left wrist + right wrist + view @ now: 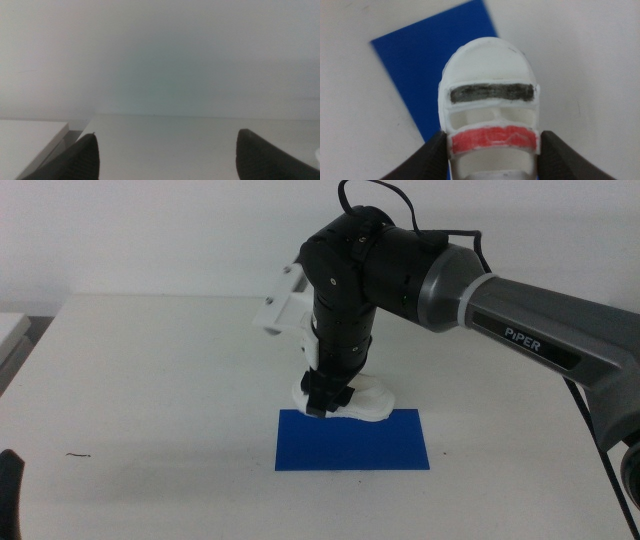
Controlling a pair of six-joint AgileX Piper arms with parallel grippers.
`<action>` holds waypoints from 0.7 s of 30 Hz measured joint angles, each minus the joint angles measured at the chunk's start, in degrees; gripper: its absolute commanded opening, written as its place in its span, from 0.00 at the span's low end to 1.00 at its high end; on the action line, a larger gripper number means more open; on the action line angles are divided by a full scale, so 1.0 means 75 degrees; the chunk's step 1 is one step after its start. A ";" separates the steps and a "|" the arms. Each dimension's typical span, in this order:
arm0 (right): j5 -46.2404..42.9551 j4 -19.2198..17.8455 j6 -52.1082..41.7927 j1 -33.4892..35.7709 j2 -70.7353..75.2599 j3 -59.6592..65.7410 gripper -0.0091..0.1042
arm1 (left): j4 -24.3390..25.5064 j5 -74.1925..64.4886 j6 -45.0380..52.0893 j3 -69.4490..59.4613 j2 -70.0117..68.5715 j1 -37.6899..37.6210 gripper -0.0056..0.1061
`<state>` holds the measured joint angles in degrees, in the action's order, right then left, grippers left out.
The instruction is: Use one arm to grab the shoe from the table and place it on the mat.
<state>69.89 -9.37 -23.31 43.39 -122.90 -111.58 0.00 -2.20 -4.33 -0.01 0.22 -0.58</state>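
The white shoe will go down on the middle of the blue mat [349,437] from my right gripper. The shoe now hangs over the mat's far edge.
My right arm [520,320] reaches in from the right and points its gripper [325,395] straight down. The jaws are shut on the sides of the white shoe [365,402], at its straps, toward the toe. In the right wrist view the gripper [492,147] grips the shoe [487,65] at the red strap, with the dark grey strap ahead of it. The shoe hangs over the far edge of the blue mat [350,442], which also shows in the right wrist view [425,65]. I cannot tell if the sole touches. My left gripper [8,490] waits at the bottom left, open and empty [167,150].
The white table [150,400] stretches all round the mat. A white slab [10,330] lies off the table's left edge. A small dark mark [78,455] is on the table at front left. A black cable [605,450] hangs at the right.
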 measured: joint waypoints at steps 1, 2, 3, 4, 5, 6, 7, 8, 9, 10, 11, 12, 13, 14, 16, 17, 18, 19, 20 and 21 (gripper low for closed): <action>0.0000 0.0101 -0.0463 0.0000 0.0000 0.0000 0.16 | 0.0000 0.0000 0.0000 0.0000 0.0000 0.0000 0.89; 0.0014 0.0183 -0.0817 0.0000 0.0000 0.0000 0.16 | 0.0000 0.0000 0.0000 0.0000 0.0000 0.0000 0.89; 0.0012 0.0236 -0.1075 0.0000 0.0000 0.0000 0.15 | 0.0000 0.0000 0.0000 0.0000 0.0000 0.0000 0.89; 0.0012 0.0289 -0.1267 0.0000 0.0000 0.0000 0.15 | 0.0000 0.0000 0.0000 0.0000 0.0000 0.0000 0.89; 0.0012 0.0366 -0.1395 0.0000 -0.0018 0.0000 0.14 | 0.0000 0.0000 0.0000 0.0000 0.0000 0.0000 0.89; 0.0012 0.0443 -0.1481 0.0000 -0.0035 0.0000 0.14 | 0.0000 0.0000 0.0000 0.0000 0.0000 0.0000 0.89; 0.0012 0.0518 -0.1519 0.0000 -0.0063 0.0000 0.14 | 0.0000 0.0000 0.0000 0.0000 0.0000 0.0000 0.89; 0.0012 0.0617 -0.1555 0.0000 -0.0085 0.0000 0.14 | 0.0000 0.0000 0.0000 0.0000 0.0000 0.0000 0.89; 0.0017 0.0719 -0.1570 0.0000 -0.0119 0.0000 0.14 | 0.0000 0.0000 0.0000 0.0000 0.0000 0.0000 0.89; 0.0017 0.0784 -0.1587 -0.0014 -0.0150 0.0000 0.14 | 0.0000 0.0000 0.0000 0.0000 0.0000 0.0000 0.89; 0.0017 0.0830 -0.1591 -0.0028 -0.0176 0.0000 0.14 | 0.0000 0.0000 0.0000 0.0000 0.0000 0.0000 0.89; 0.0017 0.0863 -0.1605 -0.0061 -0.0206 0.0000 0.14 | 0.0000 0.0000 0.0000 0.0000 0.0000 0.0000 0.89; 0.0017 0.0881 -0.1605 -0.0078 -0.0237 0.0000 0.14 | 0.0000 0.0000 0.0000 0.0000 0.0000 0.0000 0.89; 0.0017 0.0881 -0.1605 -0.0135 -0.0237 0.0044 0.14 | 0.0000 0.0000 0.0000 0.0000 0.0000 0.0000 0.89; 0.0017 0.0899 -0.1605 -0.0208 -0.0237 0.0209 0.14 | 0.0000 0.0000 0.0000 0.0000 0.0000 0.0000 0.89; 0.0017 0.0899 -0.1620 -0.0256 -0.0237 0.0338 0.14 | 0.0000 0.0000 0.0000 0.0000 0.0000 0.0000 0.89; -0.0022 0.0899 -0.1650 -0.0307 -0.0237 0.0494 0.14 | 0.0000 0.0000 0.0000 0.0000 0.0000 0.0000 0.89; -0.0082 0.0899 -0.1667 -0.0325 -0.0252 0.0656 0.14 | 0.0000 0.0000 0.0000 0.0000 0.0000 0.0000 0.89; -0.0205 0.0899 -0.1684 -0.0364 -0.0252 0.0816 0.14 | 0.0000 0.0000 0.0000 0.0000 0.0000 0.0000 0.89; -0.0369 0.0899 -0.1697 -0.0382 -0.0264 0.0969 0.14 | 0.0000 0.0000 0.0000 0.0000 0.0000 0.0000 0.89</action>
<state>67.13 -2.62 -36.04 40.52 -124.88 -104.31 0.00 -2.20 -4.33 -0.01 0.22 -0.58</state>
